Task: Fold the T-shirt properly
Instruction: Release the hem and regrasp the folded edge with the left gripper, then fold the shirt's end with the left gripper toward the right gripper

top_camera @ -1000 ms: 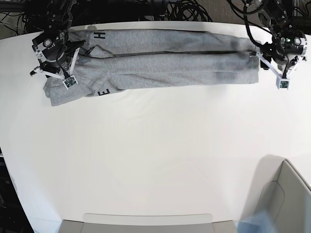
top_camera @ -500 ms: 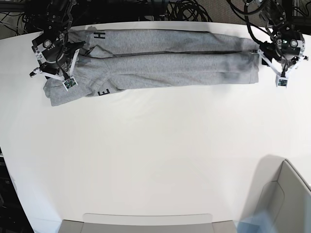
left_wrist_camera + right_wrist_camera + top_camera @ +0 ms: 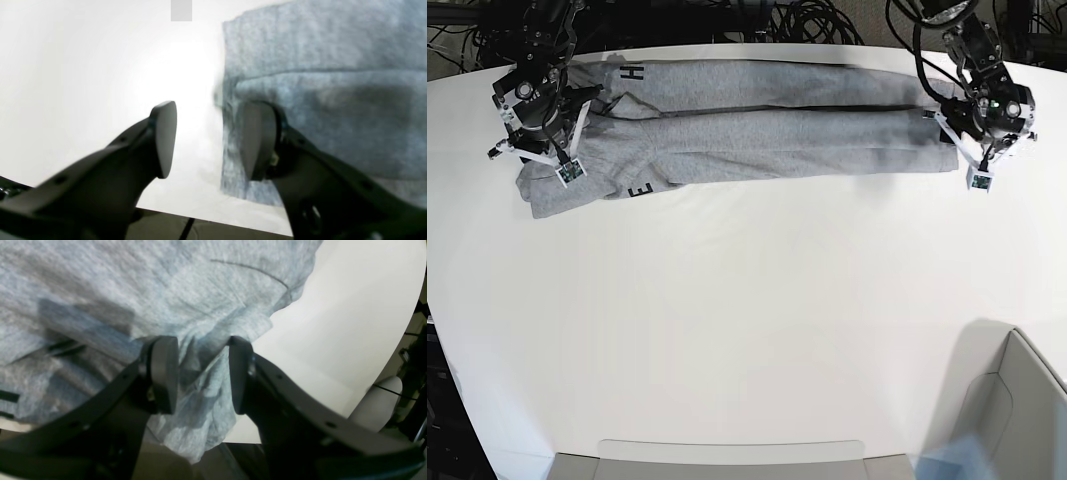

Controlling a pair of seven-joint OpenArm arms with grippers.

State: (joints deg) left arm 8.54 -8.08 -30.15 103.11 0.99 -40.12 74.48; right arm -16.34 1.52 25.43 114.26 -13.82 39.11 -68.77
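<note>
The robot's left gripper needs to close on the middle of the short edge (image 3: 951,135) (image 3: 231,132) of the heather-grey T-shirt, at the end farthest from the black letters.
The heather-grey T-shirt (image 3: 777,130) lies as a long narrow strip along the table's far edge, with black letters showing near its left end. My left gripper (image 3: 955,115) stands open at the strip's right end. In the left wrist view one finger (image 3: 258,140) rests over the cloth (image 3: 317,66), the other finger (image 3: 163,140) is over bare table, and the cloth's edge runs between them. My right gripper (image 3: 542,130) is down on the bunched left end. Its jaws stand apart in the right wrist view (image 3: 200,373), with a puckered ridge of grey fabric (image 3: 133,290) between them.
The white table (image 3: 747,300) stretches toward the camera from the shirt. A grey bin (image 3: 1017,410) sits at the near right corner and a grey tray edge (image 3: 727,455) along the near side. Black cables (image 3: 817,20) hang behind the far edge.
The arm on the right of the base view has moved left, up to the shirt's right end. The other arm and the shirt have stayed put.
</note>
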